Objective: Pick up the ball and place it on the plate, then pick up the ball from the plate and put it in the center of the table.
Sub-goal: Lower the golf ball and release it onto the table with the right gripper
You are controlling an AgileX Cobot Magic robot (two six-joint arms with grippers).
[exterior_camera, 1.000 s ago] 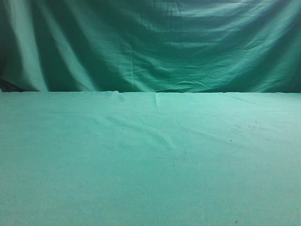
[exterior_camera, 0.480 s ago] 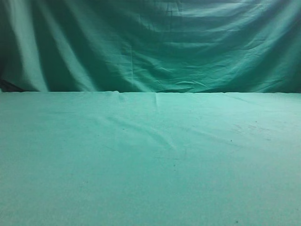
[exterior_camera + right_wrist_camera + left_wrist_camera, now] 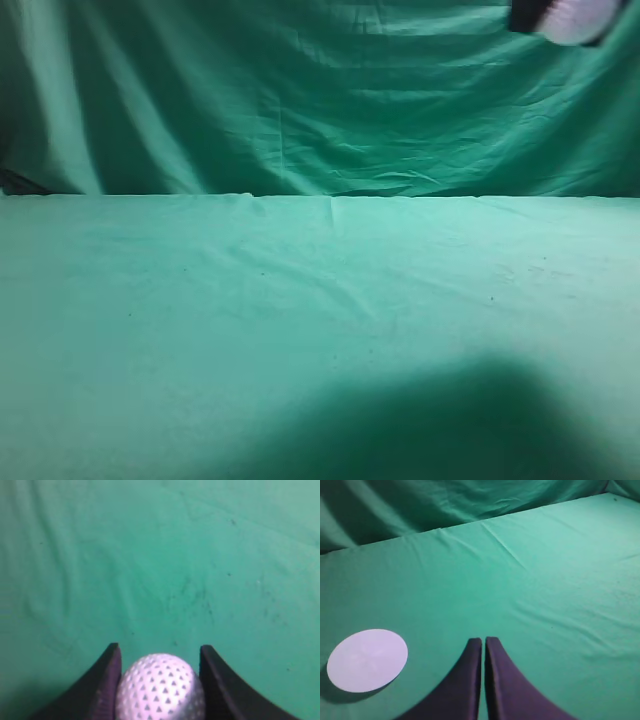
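Note:
My right gripper should drop the ball on the green cloth (image 3: 233, 223), to the right of the plate and well short of the far edge of the cloth.
The white dimpled ball (image 3: 161, 687) sits between the two dark fingers of my right gripper (image 3: 160, 649), which is shut on it and holds it in the air above the green table (image 3: 165, 555). In the exterior view the ball (image 3: 580, 20) shows blurred at the top right edge beside a dark finger (image 3: 526, 16). My left gripper (image 3: 483, 640) is shut and empty above the table. The round white plate (image 3: 367, 660) lies on the cloth to its left, with nothing on it.
The table (image 3: 300, 300) is covered in wrinkled green cloth, with a draped green backdrop (image 3: 300, 100) behind its far edge. A broad dark shadow (image 3: 460, 420) lies on the front right of the table.
The ball and a dark finger have come into the exterior view at the top right. A large shadow has appeared on the front of the table.

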